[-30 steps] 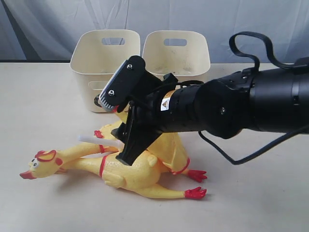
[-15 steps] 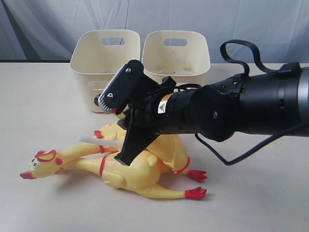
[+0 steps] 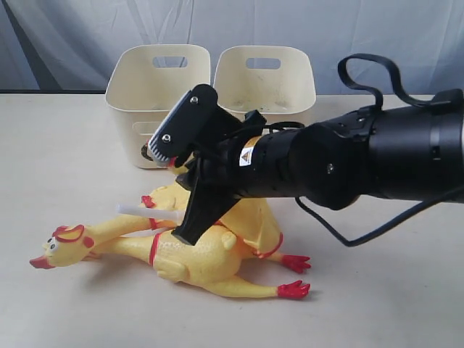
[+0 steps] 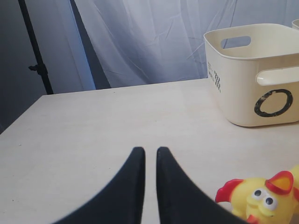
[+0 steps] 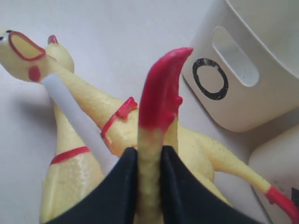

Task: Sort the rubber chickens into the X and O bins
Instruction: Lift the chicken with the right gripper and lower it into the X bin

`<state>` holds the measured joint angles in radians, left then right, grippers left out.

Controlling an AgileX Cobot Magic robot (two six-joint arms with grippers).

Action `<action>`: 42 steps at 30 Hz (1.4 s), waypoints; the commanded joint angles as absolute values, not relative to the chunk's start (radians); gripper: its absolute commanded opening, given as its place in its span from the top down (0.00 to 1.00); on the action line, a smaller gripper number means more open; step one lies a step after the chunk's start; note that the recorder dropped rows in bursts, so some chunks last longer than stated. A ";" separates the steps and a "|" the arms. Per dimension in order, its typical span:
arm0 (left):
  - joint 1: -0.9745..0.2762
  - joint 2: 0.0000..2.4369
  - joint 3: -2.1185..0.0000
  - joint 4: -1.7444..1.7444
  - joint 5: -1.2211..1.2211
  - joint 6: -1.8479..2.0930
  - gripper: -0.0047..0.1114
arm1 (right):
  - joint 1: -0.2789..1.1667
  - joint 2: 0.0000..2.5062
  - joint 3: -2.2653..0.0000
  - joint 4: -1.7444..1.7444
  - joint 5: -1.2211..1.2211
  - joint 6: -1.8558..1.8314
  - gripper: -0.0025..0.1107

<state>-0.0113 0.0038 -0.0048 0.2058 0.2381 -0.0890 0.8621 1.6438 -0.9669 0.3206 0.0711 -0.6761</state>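
Observation:
The X bin [image 3: 254, 101] is close to the O bin. Next, I let go of the yellow rubber chicken inside it with my right gripper, close to the O bin.
Three yellow rubber chickens lie piled in front of the bins. The front one [image 3: 196, 261] stretches out with its head at the left. A second one [image 3: 168, 197] has a white tube [image 3: 138, 210]. My right gripper [image 3: 188, 230] reaches across over the pile. In the right wrist view it [image 5: 148, 151] is shut on a chicken's leg [image 5: 150, 140], whose red foot [image 5: 163, 84] sticks out past the fingers. The O bin [image 3: 145, 80] stands at the back left and its twin [image 3: 264, 80] to its right, its mark hidden. My left gripper [image 4: 150, 150] is nearly shut and empty, near a chicken's head [image 4: 261, 198] and facing the O bin [image 4: 247, 65].
A grey curtain [image 3: 72, 36] hangs behind the table's far edge. The right arm's black body and cable [image 3: 377, 152] span the right half of the table. A dark stand pole [image 4: 35, 46] rises beyond the table's corner.
The right arm shifted slightly, and its open gripper closed on the chicken's leg. The pile of chickens has barely shifted.

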 commanded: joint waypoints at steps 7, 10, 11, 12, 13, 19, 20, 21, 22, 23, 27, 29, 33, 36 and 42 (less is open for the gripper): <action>-0.010 0.000 0.000 0.208 0.233 -0.090 0.87 | 0.862 1.461 -0.973 0.326 0.064 -0.675 0.99; -0.010 0.000 0.000 0.214 0.233 -0.090 0.87 | 0.862 1.419 -0.973 0.326 0.013 -0.675 0.99; -0.010 0.000 0.000 0.214 0.233 -0.090 0.87 | 0.862 1.409 -0.973 0.326 -0.024 -0.675 0.99; -0.010 0.000 0.000 0.214 0.233 -0.090 0.87 | 0.862 1.402 -0.973 0.326 -0.062 -0.675 0.99; -0.010 0.000 0.000 0.214 0.233 -0.090 0.87 | 0.862 1.401 -0.973 0.326 -0.108 -0.675 0.99; -0.010 0.000 0.000 0.214 0.233 -0.090 0.87 | 0.850 1.427 -0.973 0.335 -0.374 -0.675 0.99; -0.010 0.000 0.000 0.214 0.233 -0.090 0.87 | 0.845 1.439 -0.973 0.348 -0.419 -0.677 0.99; -0.010 0.000 0.000 0.216 0.233 -0.090 0.87 | 0.837 1.446 -0.973 0.353 -0.455 -0.677 0.99; -0.010 0.000 0.000 0.218 0.233 -0.090 0.87 | 0.827 1.456 -0.973 0.358 -0.495 -0.679 0.99; -0.010 0.000 0.000 0.218 0.233 -0.090 0.87 | 0.820 1.468 -0.973 0.374 -0.538 -0.679 0.99; -0.010 0.000 0.000 0.218 0.233 -0.090 0.87 | 0.778 1.512 -0.973 0.462 -0.683 -0.679 0.99; -0.010 0.000 0.000 0.218 0.233 -0.090 0.87 | 0.749 1.536 -0.973 0.487 -0.721 -0.679 0.99; -0.010 0.000 0.000 0.218 0.233 -0.090 0.87 | 0.690 1.587 -0.973 0.500 -0.778 -0.653 0.99; -0.010 0.000 0.000 0.218 0.233 -0.090 0.87 | 0.649 1.630 -0.995 0.502 -0.790 -0.587 0.99; -0.010 0.000 0.000 0.218 0.233 -0.090 0.87 | 0.636 1.710 -1.103 0.500 -0.786 -0.577 0.99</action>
<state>-0.0113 0.0038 -0.0048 0.2145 0.2381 -0.0890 0.6431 1.6821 -1.0465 0.5088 -0.7528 -0.5833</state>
